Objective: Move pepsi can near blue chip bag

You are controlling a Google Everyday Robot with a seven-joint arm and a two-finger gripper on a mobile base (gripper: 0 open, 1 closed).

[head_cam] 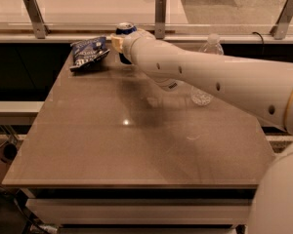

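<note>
Next, I release the pepsi can from my gripper on the brown table (125, 66), next to the blue chip bag and near the metal rail.
The pepsi can (125, 29), dark blue with a silver top, stands upright at the table's far edge, its lower part hidden by my arm. The blue chip bag (89, 52) lies flat just left of it, a small gap apart. My gripper (120, 45) reaches in from the right and is shut on the can. One yellowish finger pad (116, 43) shows on the can's left side, the other finger is hidden. The can's base is at or just above the tabletop.
A clear plastic water bottle (211, 47) stands at the back right, partly hidden behind my arm. The brown table (112, 145) ends at a glass rail with metal posts (159, 13) behind the can and bag.
</note>
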